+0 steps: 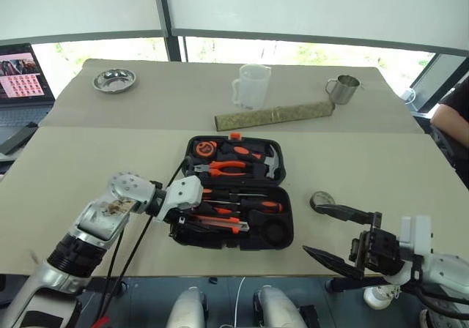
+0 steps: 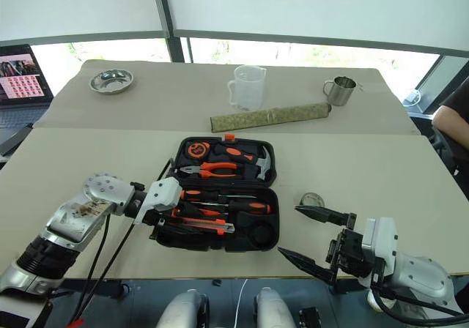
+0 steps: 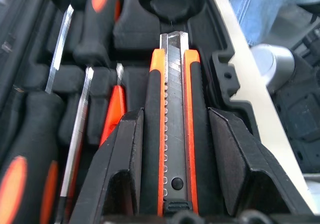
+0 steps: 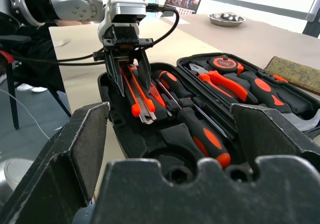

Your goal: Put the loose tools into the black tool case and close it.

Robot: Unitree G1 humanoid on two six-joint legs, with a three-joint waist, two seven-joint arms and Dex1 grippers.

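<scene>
My left gripper is to put the utility knife down in the long hollow (image 1: 222,233) (image 3: 180,134) along the near edge of the black tool case.
The black tool case (image 1: 275,233) lies open at the table's middle. Pliers (image 1: 227,167), a hammer and a tape measure fill its far half. Two black-and-orange screwdrivers (image 1: 256,205) and a slim orange one (image 3: 115,111) rest in the near half. My left gripper (image 4: 132,86) hangs over the case's near-left corner, shut on the black-and-orange utility knife (image 3: 173,134), which runs between its fingers just above the recesses. A small round tape roll (image 1: 321,200) lies on the table to the right of the case. Beside the roll, near the front edge, my right gripper (image 1: 310,228) stands open with nothing in it.
Along the back of the table stand a metal bowl (image 1: 114,80), a clear measuring jug (image 1: 249,86), a steel mug (image 1: 342,88) and a rolled green mat (image 1: 275,113). A laptop (image 1: 22,75) sits at the far left. A person's arm (image 1: 454,116) shows at the right edge.
</scene>
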